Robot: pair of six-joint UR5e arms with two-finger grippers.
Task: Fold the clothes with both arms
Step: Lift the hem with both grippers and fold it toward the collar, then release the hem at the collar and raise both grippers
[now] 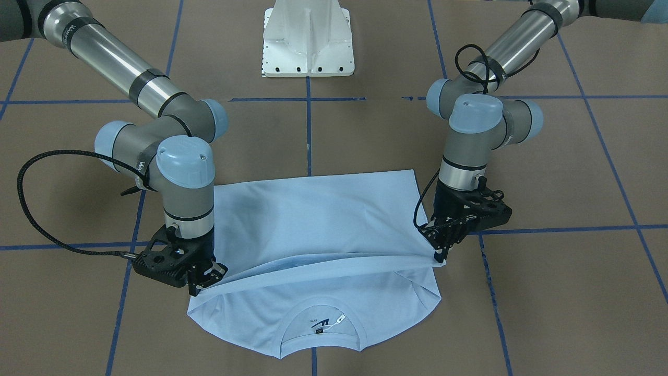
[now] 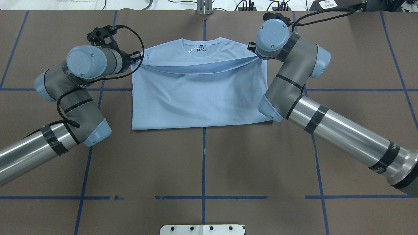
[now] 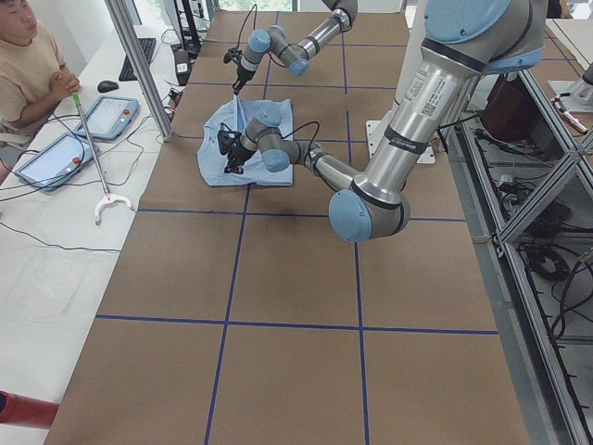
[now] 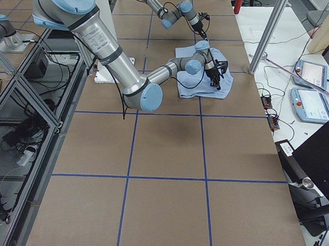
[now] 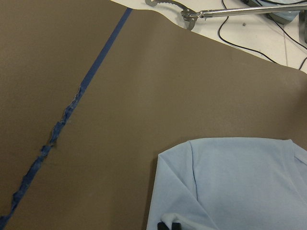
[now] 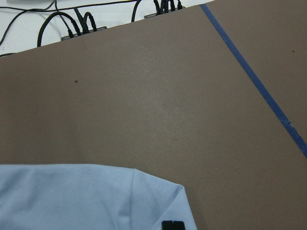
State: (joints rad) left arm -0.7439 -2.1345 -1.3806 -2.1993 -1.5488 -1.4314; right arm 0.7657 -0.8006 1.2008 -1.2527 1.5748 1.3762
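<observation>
Next, my left gripper lets go of the T-shirt hem's corner at the light blue T-shirt's outer side edge, just below the shoulder (image 1: 407, 308) (image 5: 226, 177).
The light blue T-shirt (image 1: 323, 219) lies on the brown table, its collar and dark neck label (image 1: 326, 324) pointing away from the robot. Its lower half is folded up over the body, and the hem edge hangs stretched between both grippers just short of the collar (image 2: 200, 49). My left gripper (image 1: 440, 255) is shut on the hem's corner at the shirt's left side (image 2: 138, 60). My right gripper (image 1: 207, 282) is shut on the other corner (image 2: 253, 52). The wrist views show mostly the brown table. The chest print is hidden.
The white pedestal base (image 1: 308, 39) stands at the robot's side of the table. Blue tape lines (image 2: 203, 163) cross the brown surface. Cables (image 2: 245, 5) lie past the far edge. A seated operator (image 3: 28, 65), tablets (image 3: 111, 116) and a reacher tool (image 3: 93, 167) are beyond that edge.
</observation>
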